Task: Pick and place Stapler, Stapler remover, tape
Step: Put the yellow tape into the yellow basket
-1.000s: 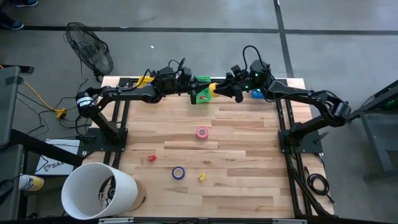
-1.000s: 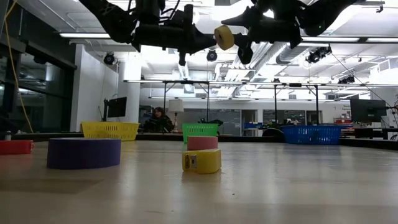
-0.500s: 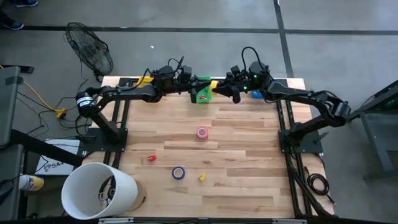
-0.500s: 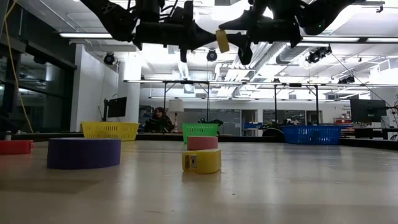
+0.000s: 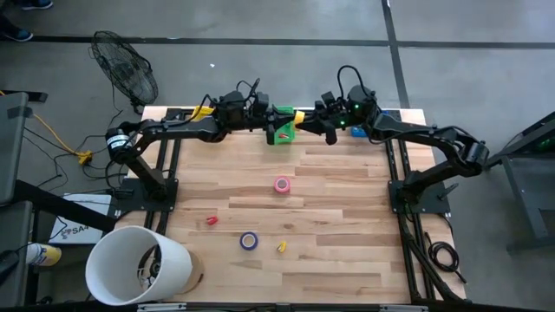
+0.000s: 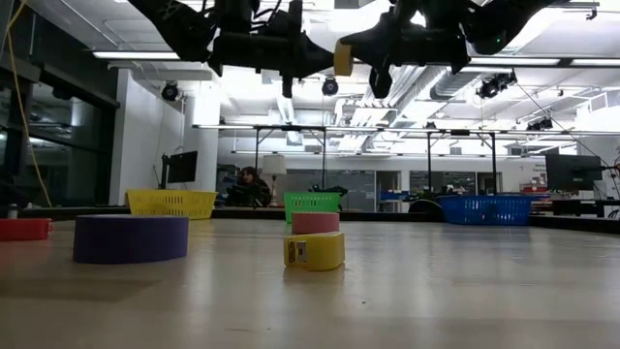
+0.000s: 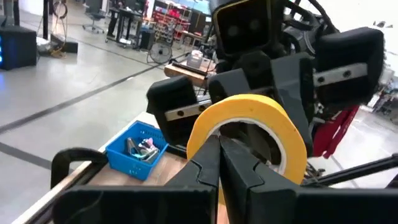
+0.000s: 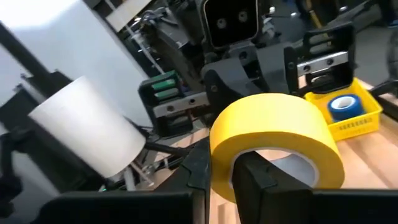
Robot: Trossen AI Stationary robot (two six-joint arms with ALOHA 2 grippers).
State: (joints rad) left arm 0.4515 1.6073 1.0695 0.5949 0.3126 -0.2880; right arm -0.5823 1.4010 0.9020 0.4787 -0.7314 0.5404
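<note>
My left gripper's fingers are shut against the rim of the yellow tape roll. My left gripper will open and pinch the roll's side with a finger inside the ring (image 7: pixel 250 134).
A yellow tape roll (image 5: pixel 298 117) hangs in the air over the table's far edge, beside the green basket (image 5: pixel 279 128). My left gripper (image 7: pixel 217 146) reaches it from the table's left and my right gripper (image 8: pixel 224 165) from the right; both are shut on it. On the table, flat on their sides, lie a pink tape roll (image 5: pixel 282 184) and a purple one (image 5: pixel 249 241), and near them a small yellow piece (image 6: pixel 313 251). I cannot pick out the stapler or the stapler remover. My left gripper has its shut fingertips on the roll's rim (image 7: pixel 200 142) on the side toward it, coming level from the table's left. Its own fingers hide the exact place. My right gripper pinches the roll's wall (image 8: pixel 222 149), one finger (image 8: pixel 249 174) inside the ring and one outside, level from the table's right. The roll is lifted clear.
A yellow basket (image 8: pixel 348 118) holding a blue roll and a blue basket (image 7: pixel 138 149) stand along the far edge beside the green one. A small red piece (image 5: pixel 212 222) lies near the left. A white bucket (image 5: pixel 139 264) stands at the near left corner.
My right gripper has shut on the yellow roll, which my left gripper kept holding. The roll has turned about: in the low view it showed its round face and now stands nearly edge-on, about where it was.
</note>
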